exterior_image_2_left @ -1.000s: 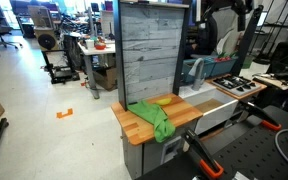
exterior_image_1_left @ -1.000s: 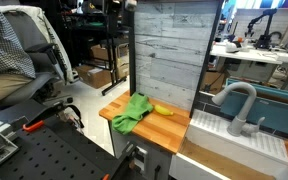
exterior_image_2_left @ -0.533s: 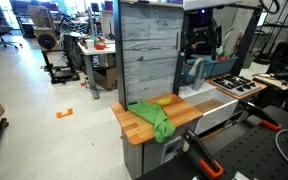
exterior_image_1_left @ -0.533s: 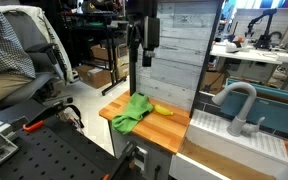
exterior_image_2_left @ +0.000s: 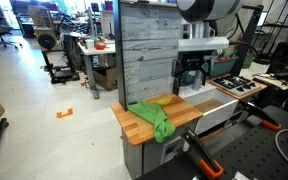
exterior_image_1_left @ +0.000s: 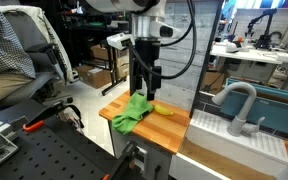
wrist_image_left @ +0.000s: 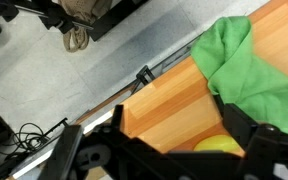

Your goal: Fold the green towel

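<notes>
Next, I close my gripper on the green towel's sink-side edge (exterior_image_1_left: pixel 141 117) (wrist_image_left: pixel 215 86), just behind the part that hangs over the front of the countertop.
The green towel (exterior_image_1_left: pixel 132 111) lies crumpled on the wooden countertop (exterior_image_1_left: pixel 172 128), partly hanging over its front edge. It also shows in the other exterior view (exterior_image_2_left: pixel 155 116) and at the upper right of the wrist view (wrist_image_left: pixel 250 70). My gripper (exterior_image_1_left: pixel 144 82) hangs high, off to the side of the towel, pointing down, and also shows in an exterior view (exterior_image_2_left: pixel 189 82). In the wrist view its fingers (wrist_image_left: pixel 174 152) are spread wide with nothing between them. It does not touch the towel.
A yellow banana-like object (exterior_image_1_left: pixel 164 110) lies beside the towel, also in the wrist view (wrist_image_left: pixel 220 146). A grey plank wall panel (exterior_image_1_left: pixel 174 50) stands behind the counter. A sink with a faucet (exterior_image_1_left: pixel 239 105) adjoins it. A chair (exterior_image_1_left: pixel 34 60) and workbenches stand around.
The arm has come down from the top of the frame. The gripper is now lower, but still well above the counter. The towel and the yellow object have not moved.
</notes>
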